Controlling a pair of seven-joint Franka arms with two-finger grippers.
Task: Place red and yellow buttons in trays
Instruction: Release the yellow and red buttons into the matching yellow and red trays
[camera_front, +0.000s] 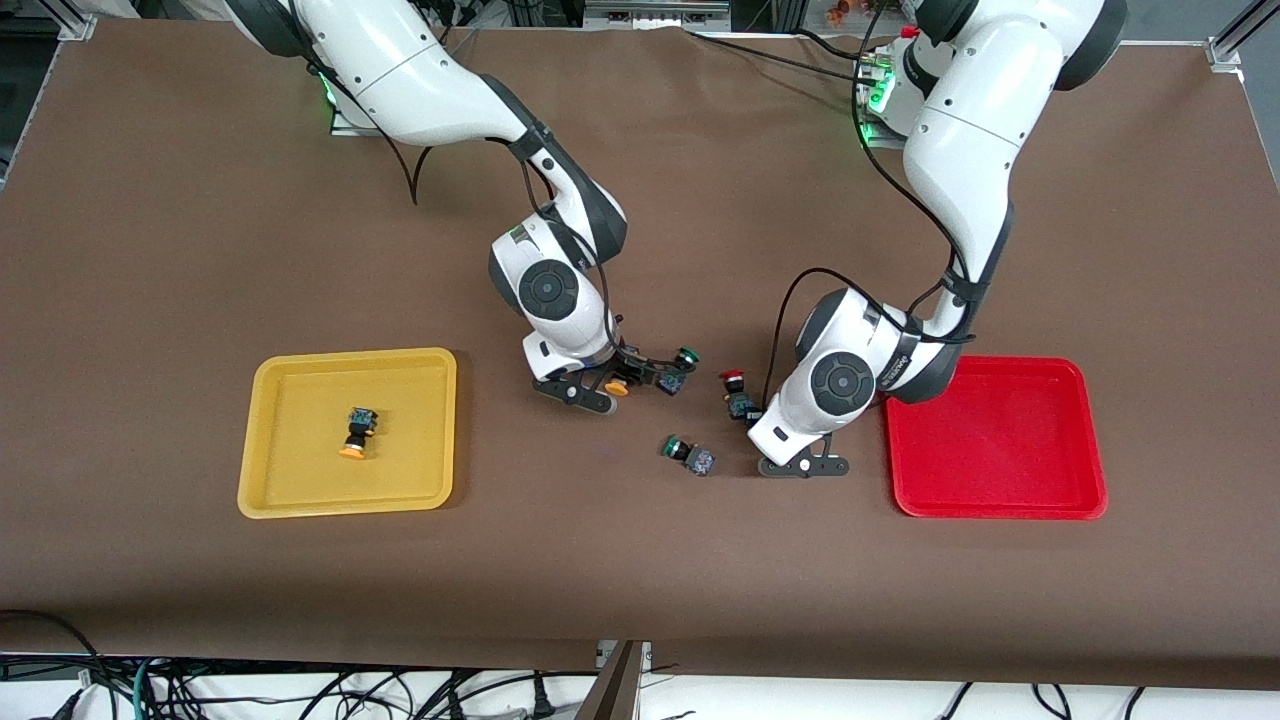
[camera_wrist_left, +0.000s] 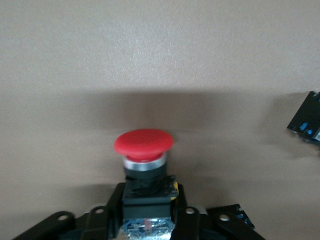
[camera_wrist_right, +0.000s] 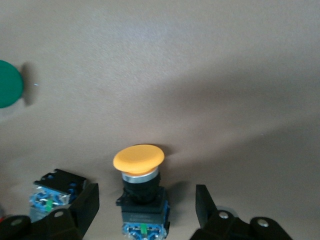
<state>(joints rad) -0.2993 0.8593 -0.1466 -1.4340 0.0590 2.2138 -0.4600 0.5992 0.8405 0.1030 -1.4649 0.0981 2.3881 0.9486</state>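
My left gripper is going to the red tray. It will let go of the red button just past the middle of the red tray (camera_front: 1032, 426), away from the yellow tray.
A red button (camera_wrist_left: 144, 146) sits between the fingers (camera_wrist_left: 111, 210) of my left gripper (camera_wrist_left: 148, 216), which are pressed against its black body. In the front view this red button (camera_front: 733, 379) and the left gripper (camera_front: 750, 412) are low at the table, beside the red tray (camera_front: 1000, 510), which holds nothing. My right gripper (camera_wrist_right: 146, 206) is open around a yellow button (camera_wrist_right: 138, 159), with a gap on each side of it. The front view has that yellow button (camera_front: 617, 387) at the right gripper (camera_front: 625, 381) mid-table. Another yellow button (camera_front: 357, 432) lies in the yellow tray (camera_front: 262, 440).
A green-capped switch (camera_front: 683, 358) lies right beside the right gripper, and its base (camera_wrist_right: 50, 194) almost touches one finger. A second green switch (camera_front: 685, 452) lies nearer the front camera, between the two grippers. A dark switch base (camera_wrist_left: 306, 125) shows off to one side in the left wrist view.
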